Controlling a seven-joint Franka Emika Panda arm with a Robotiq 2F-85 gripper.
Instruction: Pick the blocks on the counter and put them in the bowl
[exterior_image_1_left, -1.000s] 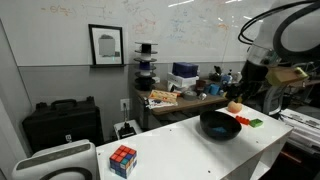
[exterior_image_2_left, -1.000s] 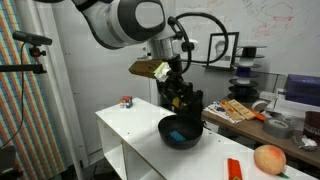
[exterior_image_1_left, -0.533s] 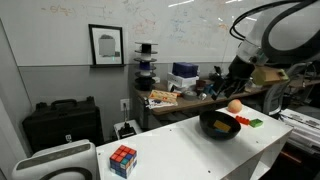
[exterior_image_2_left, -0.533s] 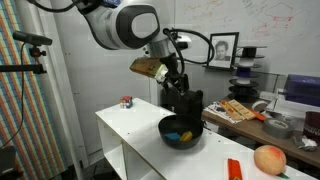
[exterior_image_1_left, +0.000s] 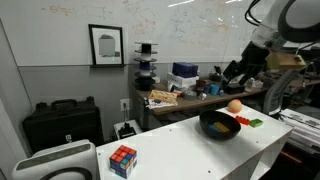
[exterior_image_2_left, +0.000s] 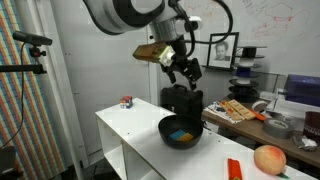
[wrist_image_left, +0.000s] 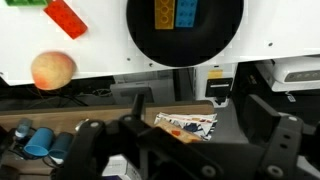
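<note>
The robot's gripper needs to next go to the red block's middle (exterior_image_1_left: 243, 120) (wrist_image_left: 66, 18), between the green block and the black bowl, and close there across the red block's long sides.
In the wrist view the black bowl (wrist_image_left: 185, 38) holds a yellow block (wrist_image_left: 163, 11) and a blue block (wrist_image_left: 186, 12) side by side. On the white counter (wrist_image_left: 285, 40) beside it lie a red block (wrist_image_left: 65, 17) and a green block (wrist_image_left: 25, 2). My gripper (wrist_image_left: 200, 130) is open and empty, its dark fingers (wrist_image_left: 262, 112) spread wide. In both exterior views it hangs well above the bowl (exterior_image_1_left: 218, 126) (exterior_image_2_left: 181, 131), gripper (exterior_image_1_left: 232, 72) (exterior_image_2_left: 186, 70) clear of the rim. The red block (exterior_image_1_left: 244, 120) (exterior_image_2_left: 234, 169) and the green block (exterior_image_1_left: 256, 123) rest just past the bowl.
A peach (exterior_image_1_left: 235, 105) (exterior_image_2_left: 268, 159) (wrist_image_left: 53, 70) sits near the loose blocks. A multicoloured puzzle cube (exterior_image_1_left: 123, 160) (exterior_image_2_left: 127, 101) stands at the counter's other end. Behind the counter (exterior_image_1_left: 180, 145) is a cluttered wooden desk (exterior_image_1_left: 185, 100); a black case (exterior_image_1_left: 62, 125) stands by the wall.
The gripper opened over the bowl, leaving the yellow block inside beside the blue one, then rose straight up away from the bowl.
</note>
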